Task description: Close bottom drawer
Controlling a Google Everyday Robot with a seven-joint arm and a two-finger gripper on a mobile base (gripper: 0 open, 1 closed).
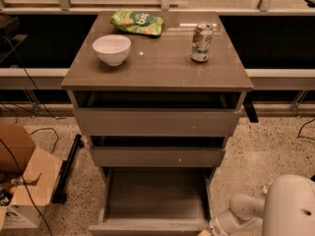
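The bottom drawer, now pulled far out of the cabinet, will be let go by my gripper with the drawer's front still a little way out from the cabinet [145, 191].
The bottom drawer [157, 193] is pulled far out of the cabinet, its long flat grey floor bare and its front [147, 227] at the lower edge of the camera view. Above it are the middle drawer [157, 156] and the top drawer [157, 122], both slightly out. My gripper [205, 231] is at the bottom edge, just right of the bottom drawer's front right corner, on the white arm [236, 215] reaching in from the right.
On the cabinet top [157, 63] stand a white bowl [111, 48], a green snack bag [137, 22] and a drink can [202, 42]. An open cardboard box [22, 181] and cables lie on the speckled floor at left. A black bar [68, 168] lies beside the cabinet.
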